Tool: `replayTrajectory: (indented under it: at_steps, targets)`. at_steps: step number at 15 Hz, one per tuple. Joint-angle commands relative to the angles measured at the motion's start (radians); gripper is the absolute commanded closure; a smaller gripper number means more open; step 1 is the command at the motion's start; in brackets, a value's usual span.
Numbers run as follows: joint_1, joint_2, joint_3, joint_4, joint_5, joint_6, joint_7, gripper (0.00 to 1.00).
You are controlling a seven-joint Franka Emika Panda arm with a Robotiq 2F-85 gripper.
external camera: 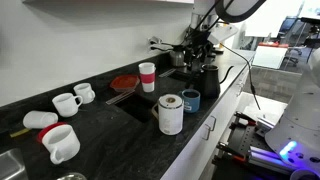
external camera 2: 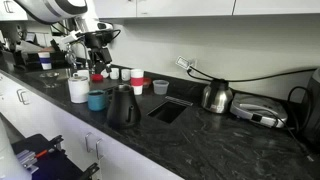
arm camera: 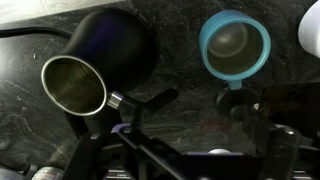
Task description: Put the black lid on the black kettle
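The black lid's knob (external camera: 170, 90) (arm camera: 236, 101) beside the teal mug's handle is the next place my gripper will go to and close on.
The black kettle (external camera: 205, 78) stands on the dark counter beside a rectangular cut-out, and it shows in both exterior views. In the wrist view I look down on its body (arm camera: 115, 45) and its open, uncovered mouth. My gripper (external camera: 197, 52) hangs above the counter between the kettle and a teal mug (arm camera: 233, 42). It also shows in an exterior view (external camera 2: 97, 58). In the wrist view its fingers (arm camera: 175, 130) sit wide apart with nothing clearly between them. I cannot make out the black lid in any view.
A white jug (external camera: 170, 113) stands next to the teal mug (external camera: 190, 100). A rectangular cut-out in the counter lies beside the kettle. A silver kettle (external camera 2: 215, 96), a red plate (external camera: 125, 83), a red-and-white cup (external camera: 147, 76) and white mugs (external camera: 68, 102) stand on the counter.
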Motion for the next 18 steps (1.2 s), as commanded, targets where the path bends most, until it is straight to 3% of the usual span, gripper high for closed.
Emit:
replayTrajectory:
  at_steps: [1, 12, 13, 18]
  targets:
    - [0.013, 0.001, -0.013, 0.002, -0.008, -0.004, 0.006, 0.00]
    - [0.062, 0.212, -0.078, 0.112, 0.039, 0.149, -0.152, 0.00]
    - [0.049, 0.163, -0.063, 0.077, 0.018, 0.128, -0.096, 0.00]
    - [0.051, 0.172, -0.065, 0.083, 0.018, 0.130, -0.097, 0.00]
